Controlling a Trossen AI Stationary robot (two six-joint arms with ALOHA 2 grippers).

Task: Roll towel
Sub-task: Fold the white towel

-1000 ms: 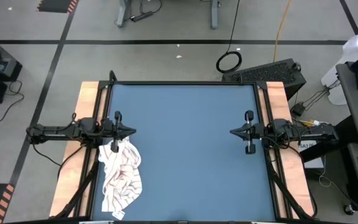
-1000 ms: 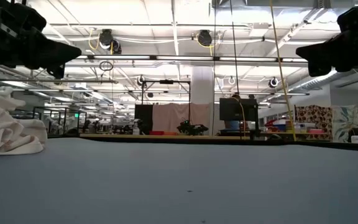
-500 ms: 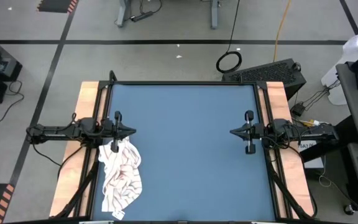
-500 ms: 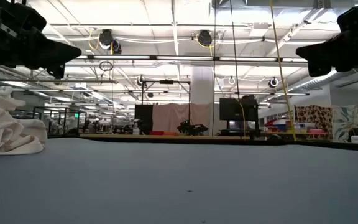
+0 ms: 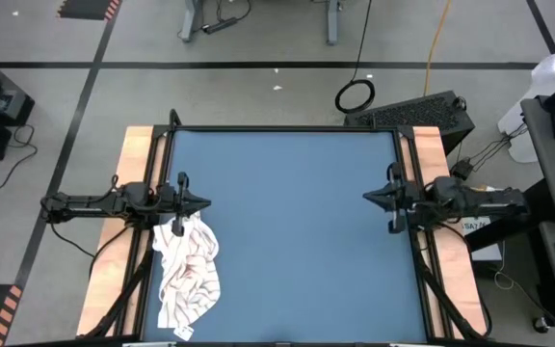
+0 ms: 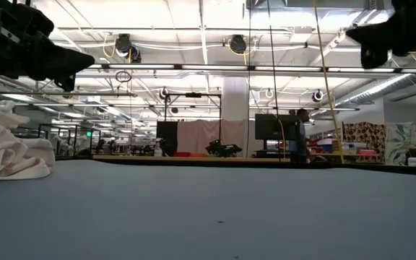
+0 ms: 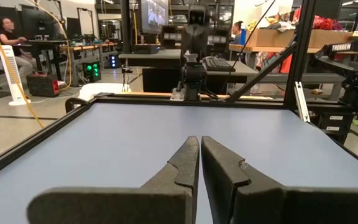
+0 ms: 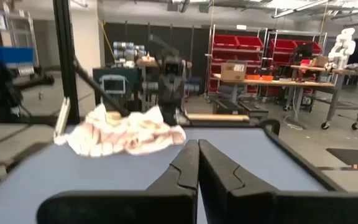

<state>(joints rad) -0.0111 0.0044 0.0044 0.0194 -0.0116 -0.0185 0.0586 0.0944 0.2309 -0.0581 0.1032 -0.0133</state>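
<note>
The left gripper will next reach down to the far end of the crumpled towel (image 5: 196,227) and close there, because that end is nearest to it.
The towel (image 5: 187,270) lies crumpled in a heap on the blue tabletop (image 5: 287,241) at its near left; white cloth with reddish print. It also shows in the low view (image 6: 9,155) and the right wrist view (image 8: 126,132). My left gripper (image 5: 206,203) is shut and empty at the left edge, above the heap's far end. My right gripper (image 5: 366,199) is shut and empty at the right edge, high above the table. Their fingertips show shut in the left wrist view (image 7: 199,142) and the right wrist view (image 8: 197,144).
The table has a dark frame rail (image 5: 287,129) and wooden side boards (image 5: 128,193). The middle and right of the tabletop are bare blue. Benches, shelves and people show in the room beyond the table.
My right gripper has drawn back a little toward the table's right edge and risen, still shut. The towel and my left gripper have kept still.
</note>
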